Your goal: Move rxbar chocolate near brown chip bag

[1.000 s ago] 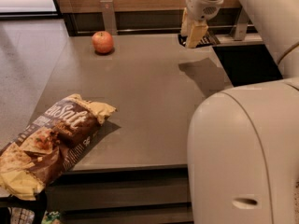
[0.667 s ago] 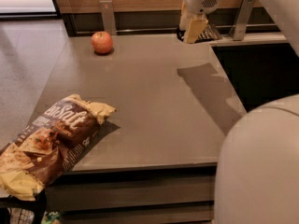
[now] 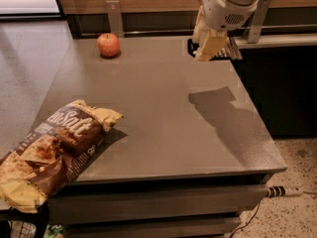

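Note:
The robot's gripper will release the rxbar chocolate on the middle of the grey table (image 3: 158, 111), next to the upper corner of the brown chip bag.
The brown chip bag (image 3: 52, 155) lies crinkled at the table's front left corner and hangs over the edge. The rxbar chocolate (image 3: 231, 51) is a small dark bar with white lettering, held in my gripper above the table's back right part. My gripper (image 3: 206, 52) hangs from the white arm at the top right, holding the bar between its fingers above the table. The bar is far from the bag, across the table's diagonal.
A red apple (image 3: 108, 44) stands at the back left of the grey table (image 3: 163, 108). A wooden wall with metal brackets (image 3: 114, 15) runs behind. A dark counter (image 3: 282, 88) adjoins on the right. A cable (image 3: 282, 190) lies on the floor at the lower right.
The large white arm body has left the lower right of the view. The gripper has risen slightly and moved toward the front. The bag and the apple have not moved.

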Robot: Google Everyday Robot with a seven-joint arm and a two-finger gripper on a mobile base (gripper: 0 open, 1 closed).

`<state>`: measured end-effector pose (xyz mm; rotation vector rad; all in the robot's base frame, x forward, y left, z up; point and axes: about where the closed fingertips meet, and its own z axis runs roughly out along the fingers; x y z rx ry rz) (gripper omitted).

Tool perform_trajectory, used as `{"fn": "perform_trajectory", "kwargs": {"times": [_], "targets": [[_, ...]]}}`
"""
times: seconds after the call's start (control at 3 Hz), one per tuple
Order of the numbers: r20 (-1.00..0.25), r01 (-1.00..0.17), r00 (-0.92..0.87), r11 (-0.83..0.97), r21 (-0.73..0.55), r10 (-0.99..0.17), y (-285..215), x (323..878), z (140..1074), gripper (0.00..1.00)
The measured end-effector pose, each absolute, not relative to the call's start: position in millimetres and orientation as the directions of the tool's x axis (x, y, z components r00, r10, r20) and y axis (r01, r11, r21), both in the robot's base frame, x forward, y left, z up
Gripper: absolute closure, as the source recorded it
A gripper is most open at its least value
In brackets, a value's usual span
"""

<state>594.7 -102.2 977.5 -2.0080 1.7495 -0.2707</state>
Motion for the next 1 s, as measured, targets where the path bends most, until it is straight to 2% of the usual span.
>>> {"fn": "perform_trajectory", "kwargs": {"times": [0.67, 1.0], "targets": [[-0.302, -0.935, 0.191, -0.080, -0.344, -0.934, -97, 520, 904, 1.00], [-0.336, -0.924, 0.289, -0.170, -0.342, -0.896, -51, 502, 894, 1.00]]}}
